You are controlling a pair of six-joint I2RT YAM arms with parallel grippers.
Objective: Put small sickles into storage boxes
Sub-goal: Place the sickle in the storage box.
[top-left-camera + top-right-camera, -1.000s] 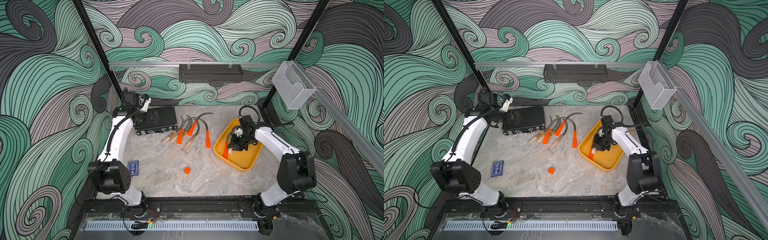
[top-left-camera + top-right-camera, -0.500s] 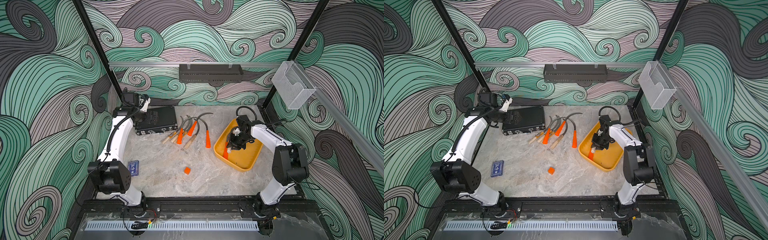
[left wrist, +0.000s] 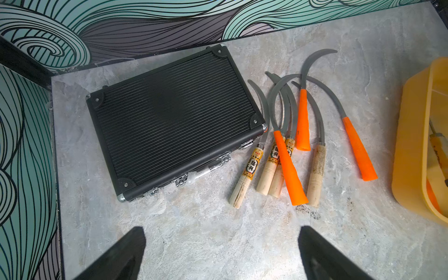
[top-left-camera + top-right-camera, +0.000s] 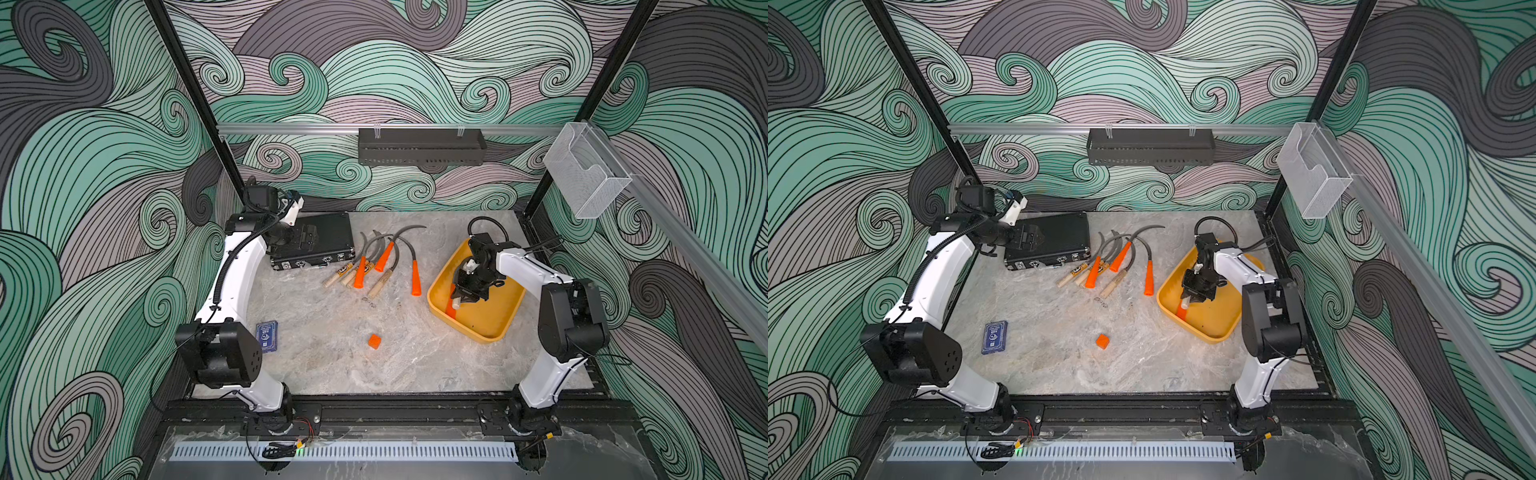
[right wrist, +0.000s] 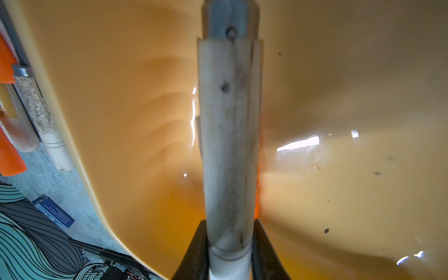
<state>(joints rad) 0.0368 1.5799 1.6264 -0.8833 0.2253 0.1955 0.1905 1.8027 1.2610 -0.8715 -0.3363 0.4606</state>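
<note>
My right gripper is going to let go of the pale-handled sickle, now held low inside the tray, on the yellow tray's bottom, snug [image 4: 456, 301] [image 5: 273, 144] beside the orange-handled sickle.
The storage box is a shallow yellow tray [image 4: 482, 332] [image 4: 1212, 328] at the right of the table. Low inside it, my right gripper [image 4: 465, 291] [image 5: 229, 223] is shut on the pale wooden handle [image 5: 229, 133] of a small sickle. Under it in the tray lies an orange-handled sickle [image 4: 451, 309] [image 4: 1180, 311]. Several more small sickles [image 4: 374, 262] [image 3: 288, 145] lie bunched on the table, with one orange-handled one [image 4: 415, 278] [image 3: 358, 148] apart toward the tray. My left gripper [image 4: 309, 243] [image 3: 221, 230] hangs open over the black case, holding nothing.
A black ribbed case [image 4: 324, 241] [image 3: 169, 121] lies at the back left beside the sickles. An orange cube [image 4: 374, 341] and a blue card box [image 4: 267, 336] sit nearer the front. A clear bin [image 4: 586, 174] and a black rack [image 4: 422, 147] hang on the rails.
My right arm's elbow has swung inward, and its gripper has shifted slightly within the tray, still holding the wooden-handled sickle. The left arm has not moved.
</note>
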